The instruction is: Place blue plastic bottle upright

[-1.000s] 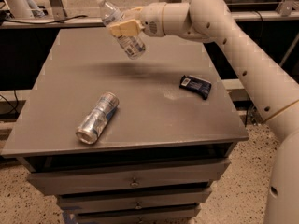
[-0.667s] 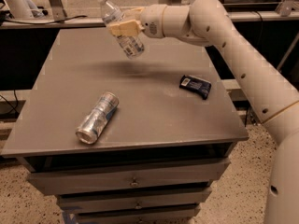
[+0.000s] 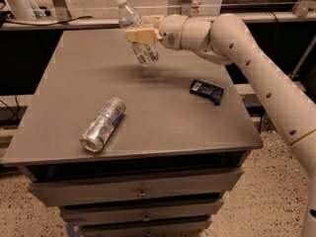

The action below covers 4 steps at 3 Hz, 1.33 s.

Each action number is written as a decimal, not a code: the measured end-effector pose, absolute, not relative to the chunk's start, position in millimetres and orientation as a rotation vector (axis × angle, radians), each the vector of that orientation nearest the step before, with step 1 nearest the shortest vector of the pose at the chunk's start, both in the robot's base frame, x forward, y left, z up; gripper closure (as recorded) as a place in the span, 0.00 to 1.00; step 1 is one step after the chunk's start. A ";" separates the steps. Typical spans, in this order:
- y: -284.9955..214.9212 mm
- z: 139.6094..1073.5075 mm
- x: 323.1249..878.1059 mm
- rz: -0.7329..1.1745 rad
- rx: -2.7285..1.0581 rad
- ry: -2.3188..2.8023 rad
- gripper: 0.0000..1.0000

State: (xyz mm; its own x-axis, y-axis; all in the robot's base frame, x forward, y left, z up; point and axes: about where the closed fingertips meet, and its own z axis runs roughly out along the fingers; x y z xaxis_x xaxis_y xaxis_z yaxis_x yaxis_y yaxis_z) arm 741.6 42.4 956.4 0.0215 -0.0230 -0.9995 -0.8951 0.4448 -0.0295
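Note:
The plastic bottle, now tilted in the air, will go down upright from my gripper on the grey table's back middle [image 3: 160, 73], beyond the dark-blue packet.
The plastic bottle [image 3: 135, 29] is a small clear bottle with a white cap and a white label. It hangs in the air above the back middle of the grey table [image 3: 163, 117], tilted with its cap up and to the left. My gripper [image 3: 139, 34] is shut on the bottle's middle, reaching in from the right. The bottle's base is clear of the tabletop.
A silver-blue can [image 3: 103, 124] lies on its side at the front left of the table. A flat dark-blue packet [image 3: 207, 91] lies at the right. Drawers sit below the tabletop. A pale rail runs behind the table.
The bottle and gripper have shifted very slightly; the bottle has turned more upright. The can and the packet have not moved.

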 end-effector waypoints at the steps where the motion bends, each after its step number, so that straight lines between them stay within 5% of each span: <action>1: 31.0 949.6 737.8 0.838 -0.852 1.335 1.00; 4: -4.3 937.9 729.6 0.793 -0.841 1.282 1.00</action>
